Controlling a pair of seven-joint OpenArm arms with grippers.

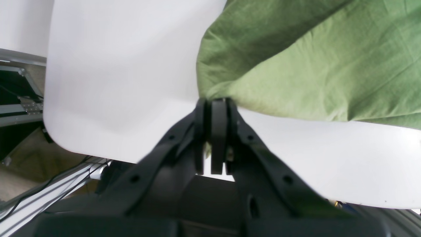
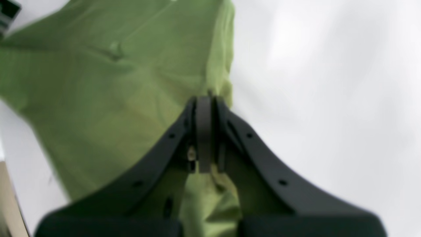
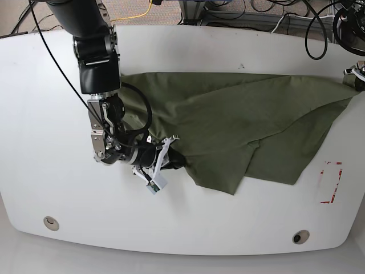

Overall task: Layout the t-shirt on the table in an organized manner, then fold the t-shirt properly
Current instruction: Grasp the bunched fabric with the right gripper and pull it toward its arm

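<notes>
The robot's right gripper should release the bunched edge just inside the t-shirt's back edge (image 3: 152,87), far from the left gripper.
The olive-green t-shirt (image 3: 239,125) lies wrinkled and partly doubled over across the right half of the white table (image 3: 57,114). My right gripper (image 3: 175,161) lies low at the shirt's left edge. In the right wrist view this gripper (image 2: 204,98) is shut on a bunched edge of the t-shirt (image 2: 115,98), and fabric runs back between its fingers. My left gripper (image 3: 353,77) is at the table's far right edge. In the left wrist view it (image 1: 217,100) is shut on a corner of the t-shirt (image 1: 312,65), which is drawn out over the table (image 1: 131,82).
Two round metal grommets (image 3: 51,222) (image 3: 300,236) sit near the front edge. A red-marked rectangle (image 3: 331,182) is at the front right, just off the shirt. Cables (image 3: 296,23) lie beyond the back edge. The table's rounded corner (image 1: 62,141) is close to my left gripper.
</notes>
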